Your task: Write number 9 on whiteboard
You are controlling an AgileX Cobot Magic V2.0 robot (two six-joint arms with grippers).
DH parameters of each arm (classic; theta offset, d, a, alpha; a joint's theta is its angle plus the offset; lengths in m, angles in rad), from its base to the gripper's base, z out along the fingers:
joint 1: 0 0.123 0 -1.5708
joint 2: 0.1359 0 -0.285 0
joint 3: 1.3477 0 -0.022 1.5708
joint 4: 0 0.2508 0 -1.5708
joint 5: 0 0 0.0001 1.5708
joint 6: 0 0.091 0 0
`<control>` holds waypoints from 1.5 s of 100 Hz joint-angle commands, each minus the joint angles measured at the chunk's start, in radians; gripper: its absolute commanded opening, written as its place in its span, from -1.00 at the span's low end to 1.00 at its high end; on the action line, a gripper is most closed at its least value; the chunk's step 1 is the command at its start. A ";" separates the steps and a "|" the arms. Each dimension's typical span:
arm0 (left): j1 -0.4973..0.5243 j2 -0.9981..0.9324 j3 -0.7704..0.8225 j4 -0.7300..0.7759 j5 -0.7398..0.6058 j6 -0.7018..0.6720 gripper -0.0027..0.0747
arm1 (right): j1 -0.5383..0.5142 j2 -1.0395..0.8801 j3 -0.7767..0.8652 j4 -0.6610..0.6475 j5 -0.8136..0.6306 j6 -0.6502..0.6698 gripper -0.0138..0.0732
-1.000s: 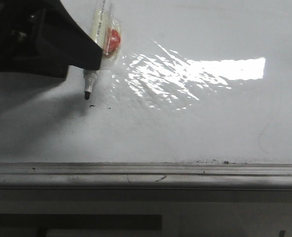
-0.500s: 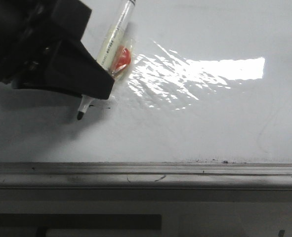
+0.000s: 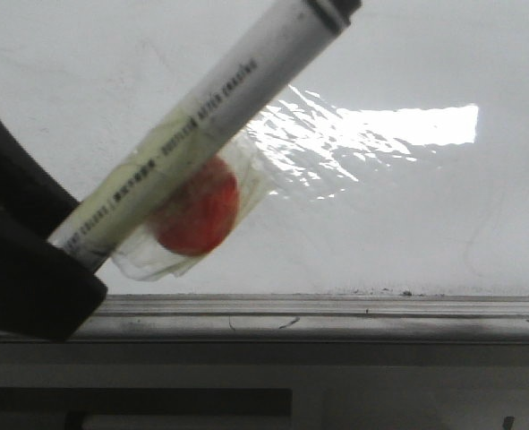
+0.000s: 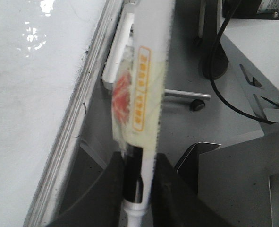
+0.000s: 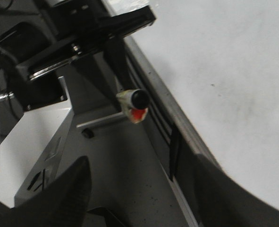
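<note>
I will close my right gripper on the upper body point(image 3: 226, 95) point(image 5: 129, 98) of the white marker, between the red disc and the marker's black end.
My left gripper point(image 3: 63, 291) is shut on a white marker point(image 3: 201, 125) that slants up to the right, close to the front camera. A red disc under clear tape point(image 3: 197, 213) clings to its barrel. The marker tip is hidden behind the black fingers. In the left wrist view the barrel point(image 4: 141, 90) sits clamped in the gripper point(image 4: 138, 182), beside the whiteboard point(image 4: 30, 85). The whiteboard point(image 3: 407, 215) shows glare and faint smudges. No number 9 shows on it. My right gripper point(image 5: 139, 198) is open and empty near the board's edge point(image 5: 224, 61), and sees the marker point(image 5: 134, 100) end-on.
A grey metal tray rail point(image 3: 354, 313) runs along the board's lower edge. Beside the board stand a grey angled metal frame point(image 4: 252, 90), a black cable point(image 4: 224, 94) and a white cabinet point(image 5: 35, 142).
The left gripper has carried the marker down, away from the board and toward the front camera. The tip that hung over the board is now hidden, and the barrel fills the view.
</note>
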 commanded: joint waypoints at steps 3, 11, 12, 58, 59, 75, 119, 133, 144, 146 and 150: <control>-0.007 -0.016 -0.023 -0.030 -0.048 0.005 -0.98 | 0.072 0.068 -0.037 0.061 -0.038 -0.112 0.26; -0.007 -0.016 -0.023 -0.036 -0.054 0.032 -0.98 | 0.131 0.121 -0.037 0.088 -0.083 -0.171 0.26; -0.007 -0.016 -0.023 -0.038 -0.054 0.038 -0.98 | 0.142 0.125 -0.037 0.092 -0.093 -0.175 0.26; -0.007 -0.016 -0.023 -0.162 -0.061 0.195 -0.98 | 0.415 0.376 -0.088 0.216 -0.427 -0.289 0.26; -0.007 -0.016 -0.023 -0.162 -0.061 0.195 -0.98 | 0.419 0.379 -0.091 0.221 -0.430 -0.289 0.26; -0.007 -0.016 -0.023 -0.162 -0.061 0.195 -0.98 | 0.421 0.412 -0.105 0.257 -0.435 -0.289 0.09; -0.007 -0.016 -0.023 -0.207 -0.061 0.195 -0.98 | 0.421 0.414 -0.105 0.259 -0.404 -0.282 -0.82; -0.007 -0.032 -0.023 -0.213 -0.046 0.195 -0.98 | 0.421 0.412 -0.105 0.240 -0.398 -0.282 -0.82; -0.007 -0.070 -0.025 -0.221 -0.048 0.195 -0.98 | 0.421 0.389 -0.105 0.234 -0.421 -0.282 -0.82; -0.007 -0.080 -0.025 -0.221 -0.048 0.195 -0.98 | 0.421 0.383 -0.105 0.231 -0.428 -0.282 -0.82; -0.007 -0.094 -0.025 -0.221 -0.048 0.195 -0.98 | 0.421 0.371 -0.105 0.224 -0.436 -0.282 -0.81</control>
